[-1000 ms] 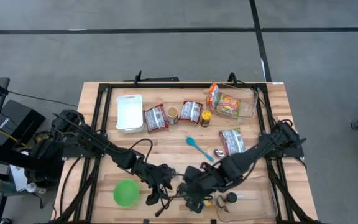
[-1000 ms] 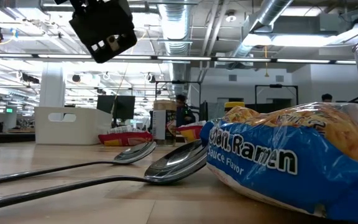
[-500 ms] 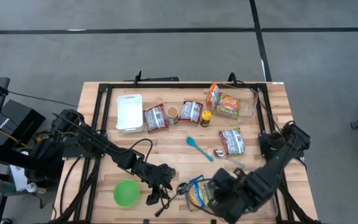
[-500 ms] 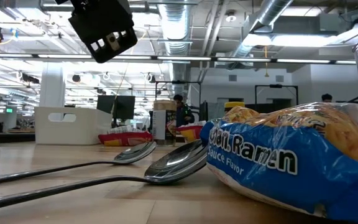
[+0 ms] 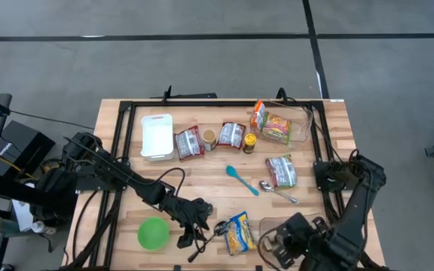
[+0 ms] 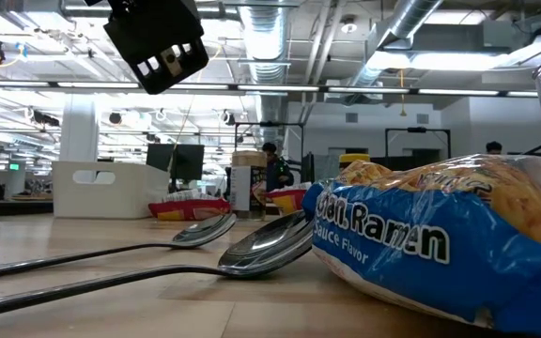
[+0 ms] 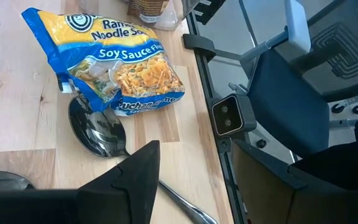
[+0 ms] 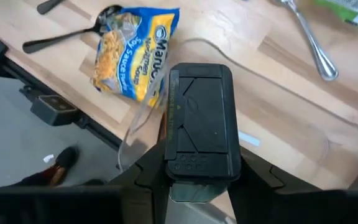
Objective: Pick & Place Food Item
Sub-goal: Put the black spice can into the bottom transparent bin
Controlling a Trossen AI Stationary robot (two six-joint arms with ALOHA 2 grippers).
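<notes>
I should use my right gripper to set the black-topped container down near the middle of the clear container (image 5: 301, 247) (image 8: 271, 163) next to the ramen packet. The black-topped container is now held above the clear one.
A blue and yellow ramen packet (image 5: 239, 232) (image 8: 132, 53) lies flat on the wood near the table's front edge, and no gripper touches it. Two metal spoons (image 7: 98, 130) (image 6: 252, 246) lie beside it. My left gripper (image 5: 200, 218) hovers open just left of them; both fingers show in its wrist view. My right gripper (image 5: 277, 242) (image 8: 201, 174) is right of the packet, above a clear container (image 8: 129, 134). It is shut on a black-topped, box-shaped container (image 8: 199, 118). My right gripper pinches the black-topped container between its two fingers (image 8: 149, 174), one on each long side, just below the lid (image 8: 197, 93). The fingers come steeply from above. The lid faces the wrist camera. The body below the fingers is hidden, so how it hangs does not show.
A green bowl (image 5: 154, 233) sits at the front left. A white tray (image 5: 157, 135), snack packets (image 5: 189, 142) and a clear bin (image 5: 298, 128) line the far side. A blue spoon (image 5: 241, 179) and a metal spoon (image 5: 277, 192) lie mid-table. Black frame rails (image 5: 115, 150) run along the edges.
My right gripper has swung from above the ramen packet toward the table's right edge, along the near side, and its wrist has rolled. The packet, covered by the arm before, now shows and has stayed where it lay. The spoons have stayed still too.
</notes>
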